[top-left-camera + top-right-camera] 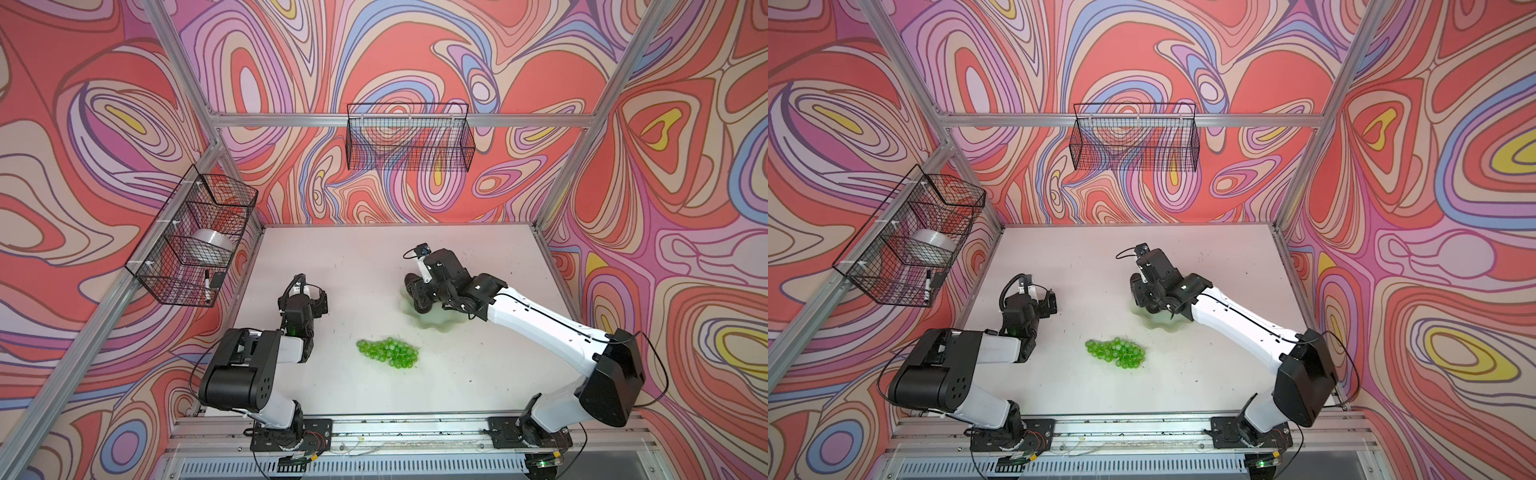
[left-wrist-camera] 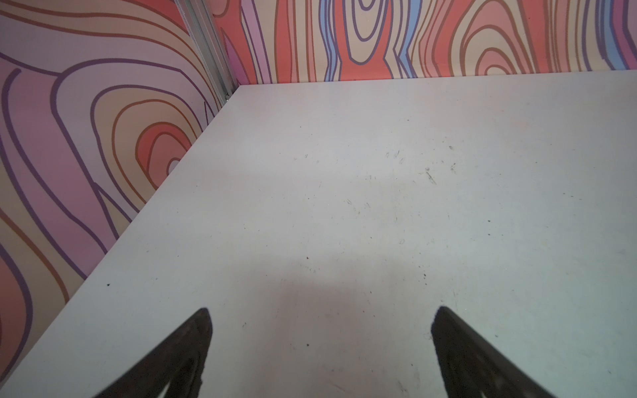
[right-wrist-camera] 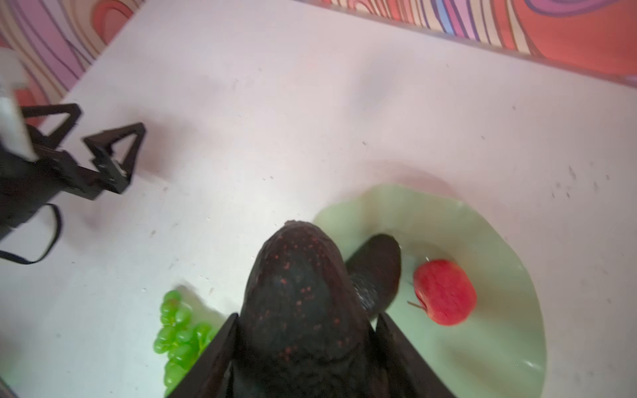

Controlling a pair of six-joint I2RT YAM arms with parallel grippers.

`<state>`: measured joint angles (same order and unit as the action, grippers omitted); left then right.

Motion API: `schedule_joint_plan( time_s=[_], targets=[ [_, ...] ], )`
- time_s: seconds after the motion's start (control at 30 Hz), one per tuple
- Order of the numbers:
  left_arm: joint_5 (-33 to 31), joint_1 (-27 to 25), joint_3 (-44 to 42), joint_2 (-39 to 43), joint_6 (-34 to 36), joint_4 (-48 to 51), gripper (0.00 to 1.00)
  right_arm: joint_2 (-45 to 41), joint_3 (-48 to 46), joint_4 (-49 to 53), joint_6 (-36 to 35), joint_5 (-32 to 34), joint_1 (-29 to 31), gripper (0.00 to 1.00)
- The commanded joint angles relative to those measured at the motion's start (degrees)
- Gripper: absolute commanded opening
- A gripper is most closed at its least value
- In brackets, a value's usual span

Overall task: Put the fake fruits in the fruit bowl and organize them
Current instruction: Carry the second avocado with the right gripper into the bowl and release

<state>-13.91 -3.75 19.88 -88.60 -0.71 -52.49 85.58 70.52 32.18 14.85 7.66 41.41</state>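
I should let go of the dark avocado that my right gripper has in the bowl [image 1: 436,311] [image 3: 402,326], just in front of the other avocado and the red apple.
My right gripper [image 3: 306,315] is shut on a dark avocado [image 3: 296,268], held just above the near-left rim of the pale green fruit bowl [image 3: 499,248]. Inside the bowl lie a second avocado [image 3: 377,272] and a red apple [image 3: 444,293]. In both top views the right gripper [image 1: 415,293] hangs over the bowl's [image 1: 440,324] left edge. The green grapes [image 1: 388,353] [image 1: 1116,352] lie on the table in front of the bowl. My left gripper [image 2: 320,320] is open and empty over bare table at the left [image 1: 322,301].
A black wire basket [image 1: 409,137] hangs on the back wall. Another wire basket [image 1: 195,237] on the left wall holds a tape roll and a marker. Aluminium frame posts stand at the table's corners.
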Motion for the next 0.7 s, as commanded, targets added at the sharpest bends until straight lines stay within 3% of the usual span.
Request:
schedule_joint_plan(
  time_s=[0.0, 0.67],
  targets=[
    [-0.09, 0.19, 0.82, -0.13, -0.5, -0.86, 1.0, -0.89, -4.28, 3.22, 3.51, 2.91, -2.03, 0.5],
    [-0.04, 0.15, 0.85, -0.09, -0.47, -0.86, 1.0, 7.57, -8.99, -2.22, 7.94, 3.55, -6.78, 0.5]
  ],
)
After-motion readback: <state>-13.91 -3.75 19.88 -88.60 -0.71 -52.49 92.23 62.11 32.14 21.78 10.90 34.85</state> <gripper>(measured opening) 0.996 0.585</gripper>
